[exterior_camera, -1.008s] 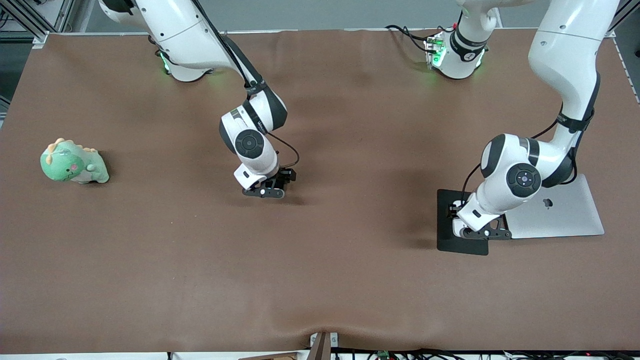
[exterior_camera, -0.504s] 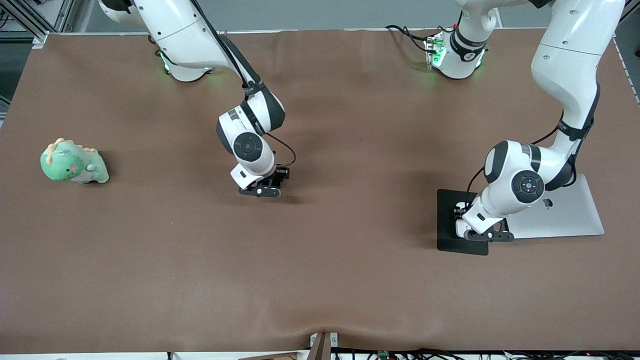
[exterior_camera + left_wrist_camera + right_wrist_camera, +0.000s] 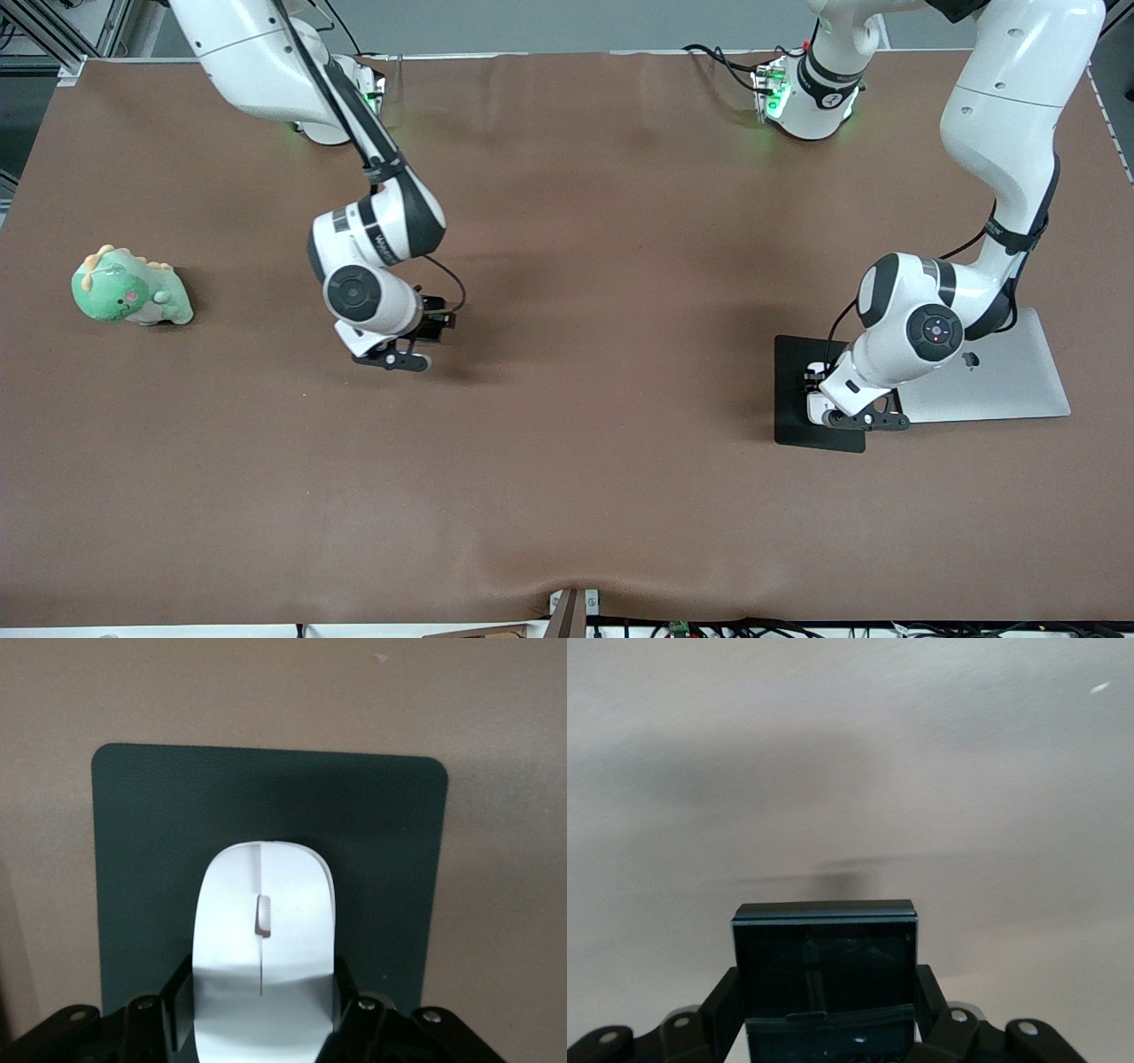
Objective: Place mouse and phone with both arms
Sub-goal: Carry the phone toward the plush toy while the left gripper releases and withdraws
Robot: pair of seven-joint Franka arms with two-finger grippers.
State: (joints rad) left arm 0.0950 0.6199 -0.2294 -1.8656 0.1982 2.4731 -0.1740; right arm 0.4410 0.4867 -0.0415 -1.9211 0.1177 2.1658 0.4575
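Next, I set the black folded phone down on the brown table [image 3: 270,317] next to the green dinosaur plush with my right gripper.
My left gripper [image 3: 852,418] is low over the flat black pad [image 3: 796,390] and is shut on the white mouse [image 3: 263,921]. In the left wrist view the mouse sits between the fingers [image 3: 177,1003] of this gripper [image 3: 263,1005], over the middle of the dark pad [image 3: 266,797]; I cannot tell whether it touches the pad. My right gripper [image 3: 400,357] is over bare brown table near its middle, shut on the black folded phone [image 3: 824,966]. The phone fills the gap between that gripper's [image 3: 826,1005] fingers [image 3: 725,1003]. In the front view part of the mouse shows at the left gripper's fingers, and the phone is hard to make out.
A closed silver laptop [image 3: 992,377] lies beside the pad, toward the left arm's end. A green dinosaur plush [image 3: 131,288] sits toward the right arm's end of the brown table cover [image 3: 567,496].
My right arm has carried the phone toward the right arm's end of the table, with most of the shift in the last half second. My left gripper has shifted only slightly over the pad.
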